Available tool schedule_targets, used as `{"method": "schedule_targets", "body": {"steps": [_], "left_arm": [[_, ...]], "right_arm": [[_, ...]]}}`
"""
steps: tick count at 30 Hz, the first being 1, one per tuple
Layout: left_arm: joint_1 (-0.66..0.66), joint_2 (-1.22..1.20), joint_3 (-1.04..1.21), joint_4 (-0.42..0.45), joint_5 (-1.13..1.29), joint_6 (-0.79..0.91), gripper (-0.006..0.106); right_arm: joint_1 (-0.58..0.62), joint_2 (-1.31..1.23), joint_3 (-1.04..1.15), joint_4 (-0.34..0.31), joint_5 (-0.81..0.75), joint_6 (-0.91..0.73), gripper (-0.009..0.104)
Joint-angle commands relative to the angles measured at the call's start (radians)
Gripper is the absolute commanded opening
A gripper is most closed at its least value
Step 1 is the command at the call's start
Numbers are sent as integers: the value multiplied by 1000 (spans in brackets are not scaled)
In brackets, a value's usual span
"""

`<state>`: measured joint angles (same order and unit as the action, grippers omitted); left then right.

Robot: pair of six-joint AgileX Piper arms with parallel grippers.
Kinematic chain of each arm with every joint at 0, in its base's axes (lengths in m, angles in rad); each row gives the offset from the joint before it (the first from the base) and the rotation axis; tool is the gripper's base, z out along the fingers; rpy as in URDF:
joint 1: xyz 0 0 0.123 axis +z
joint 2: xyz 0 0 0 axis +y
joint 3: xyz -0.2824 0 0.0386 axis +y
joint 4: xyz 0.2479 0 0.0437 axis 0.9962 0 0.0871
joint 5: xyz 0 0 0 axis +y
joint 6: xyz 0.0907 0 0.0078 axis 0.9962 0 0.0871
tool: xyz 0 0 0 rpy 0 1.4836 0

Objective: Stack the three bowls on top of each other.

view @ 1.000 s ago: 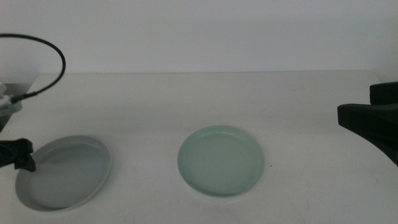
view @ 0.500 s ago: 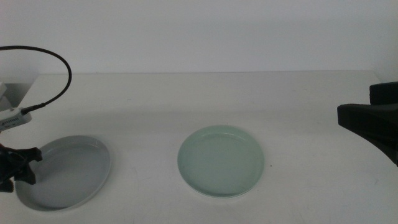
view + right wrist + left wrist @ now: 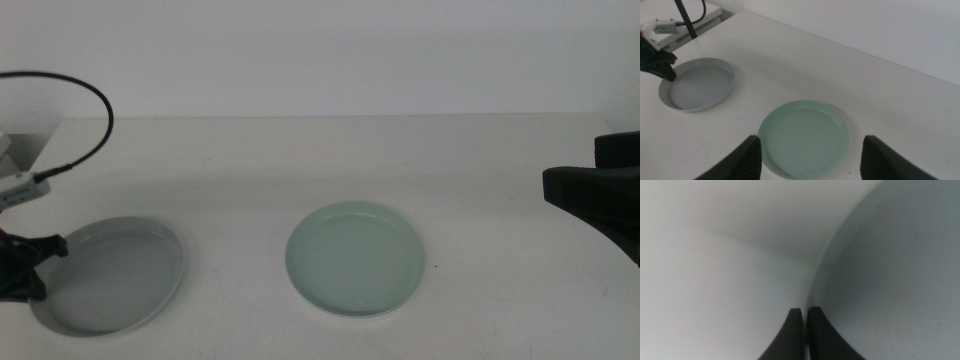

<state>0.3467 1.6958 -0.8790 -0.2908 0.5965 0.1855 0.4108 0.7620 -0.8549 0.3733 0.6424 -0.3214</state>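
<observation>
My left gripper is going to let go of the light grey-blue bowl inside the pale green bowl point(image 3: 355, 257) at the middle of the table.
The light grey-blue bowl point(image 3: 108, 275) lies at the table's front left. My left gripper point(image 3: 30, 268) is shut on its left rim; the left wrist view shows the two jaws point(image 3: 804, 311) pressed together on the rim of the bowl point(image 3: 890, 280). The pale green bowl point(image 3: 356, 259) lies flat at the table's middle, untouched. My right gripper point(image 3: 811, 139) is open and empty, held above the table to the right and looking down on the green bowl point(image 3: 805, 137) and the grey-blue bowl point(image 3: 697, 85). The white bowl is out of view.
The right arm point(image 3: 598, 198) shows as a dark shape at the right edge of the middle view. A black cable point(image 3: 85, 95) loops above the left arm. A pale wall rises behind the white table point(image 3: 330, 160).
My left gripper has moved down and slightly right at the grey-blue bowl's left rim. The bowl has shifted a little to the right. The right arm and the green bowl have not moved.
</observation>
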Motion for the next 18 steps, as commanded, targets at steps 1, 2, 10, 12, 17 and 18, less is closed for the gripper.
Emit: {"method": "schedule_targets", "body": {"steps": [1,2,10,12,17,18], "left_arm": [[1,-92,-42,-13,53,-4,0],[1,-120,-49,-17,72,-4,0],[-103,-261,-177,-45,258,-9,0],[-171,-257,-216,-46,277,-33,0],[-381,-218,-310,-54,248,-116,0],[-424,-200,-330,-56,241,-129,0]], "right_arm": [[-9,-2,-30,9,-60,-2,50],[-9,-2,-30,9,-60,-2,50],[-9,-2,-30,9,-60,-2,50],[-9,-2,-30,9,-60,-2,50],[-8,-2,-30,9,-60,-2,50],[-8,-2,-30,9,-60,-2,50]]}}
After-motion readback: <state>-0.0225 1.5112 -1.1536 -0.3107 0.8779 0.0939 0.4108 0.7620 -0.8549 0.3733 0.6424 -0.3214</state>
